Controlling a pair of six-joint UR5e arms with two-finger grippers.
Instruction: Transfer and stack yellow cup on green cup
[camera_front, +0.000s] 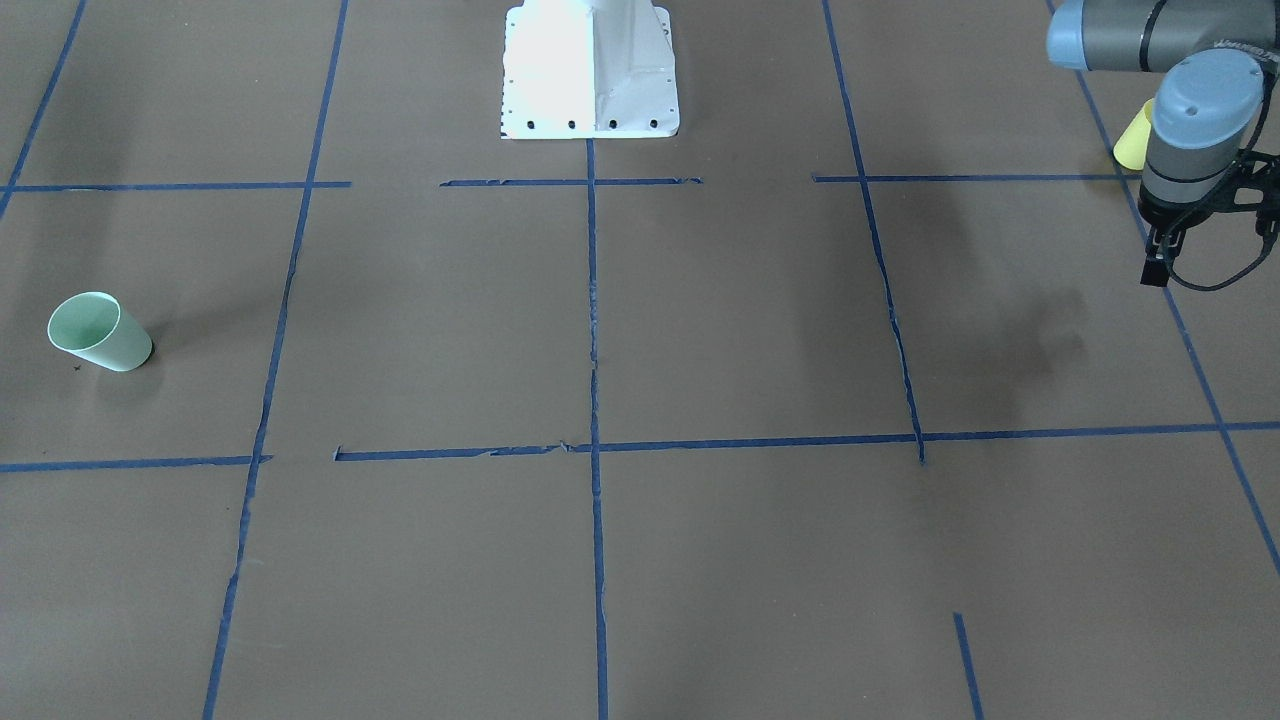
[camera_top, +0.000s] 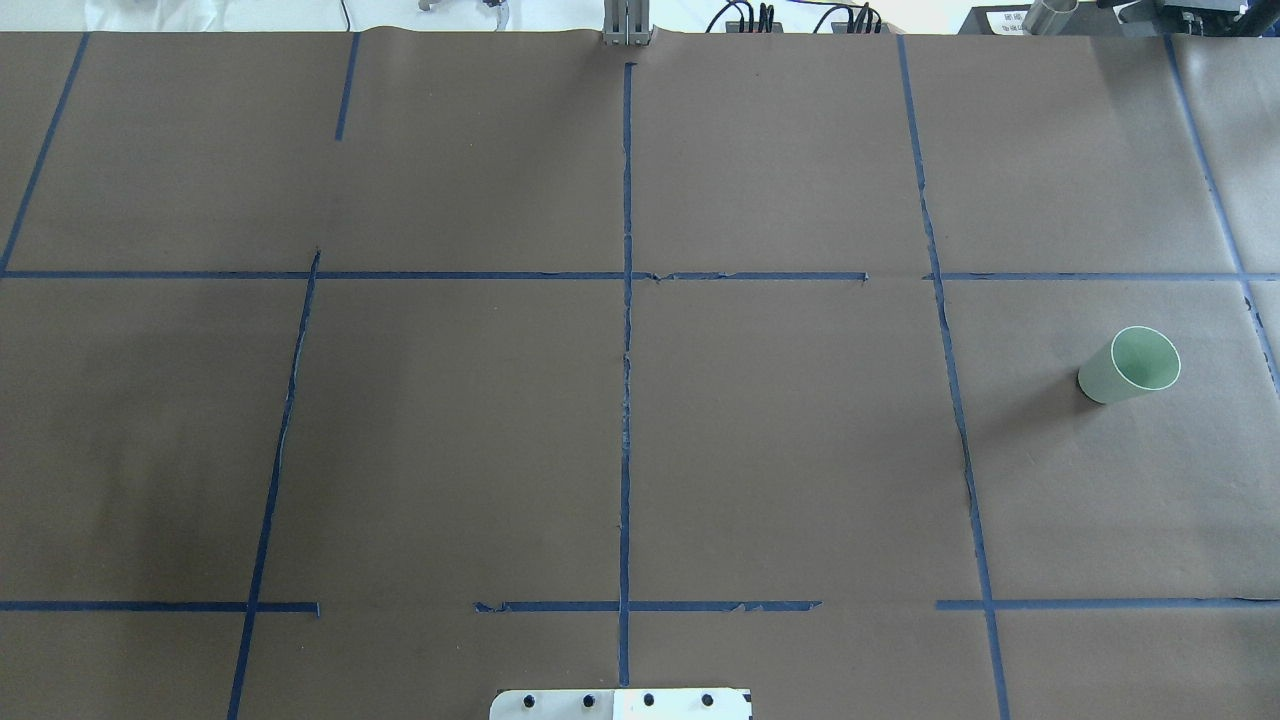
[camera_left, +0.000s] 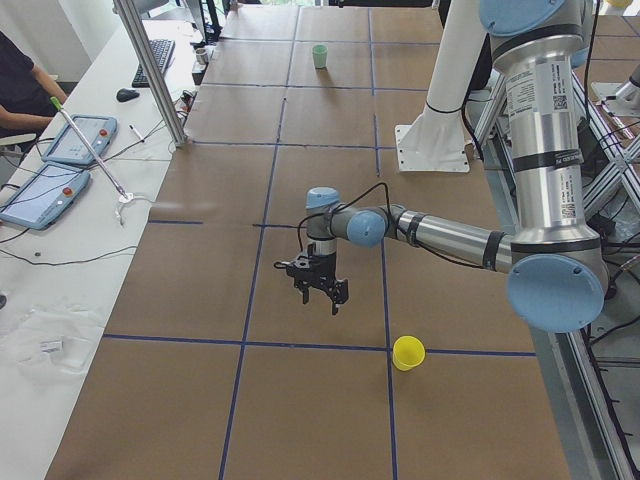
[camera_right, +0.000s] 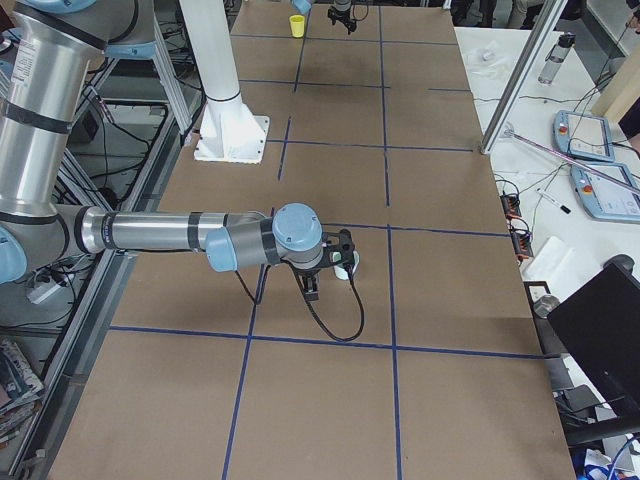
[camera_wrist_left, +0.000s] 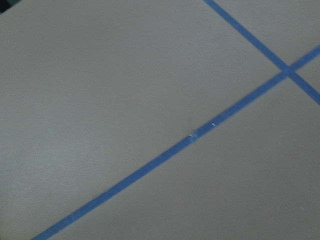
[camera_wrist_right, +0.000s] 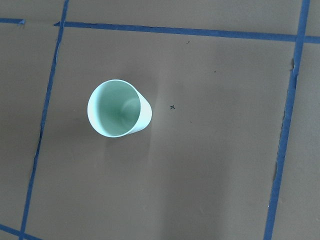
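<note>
The yellow cup's side (camera_front: 1136, 136) is below the open rim. My left gripper needs to go down there next and close on it.
The yellow cup (camera_left: 408, 352) stands upright on the brown paper at the table's left end. In the front-facing view, the yellow cup (camera_front: 1132, 140) is half hidden behind my left wrist. My left gripper (camera_left: 321, 297) hangs above the table, apart from the cup and empty. Its fingers look spread in the front-facing view (camera_front: 1195, 258), where the frame edge cuts it. The green cup (camera_top: 1130, 365) stands upright at the right end and also shows in the right wrist view (camera_wrist_right: 118, 109). My right gripper (camera_right: 320, 278) hovers beside and above it. It is open.
Blue tape lines (camera_top: 627, 330) divide the paper into squares. The robot's white base plate (camera_front: 590, 70) sits at the middle of the near edge. Operators' tablets (camera_left: 70, 140) and a metal post (camera_left: 150, 70) stand beyond the far edge.
</note>
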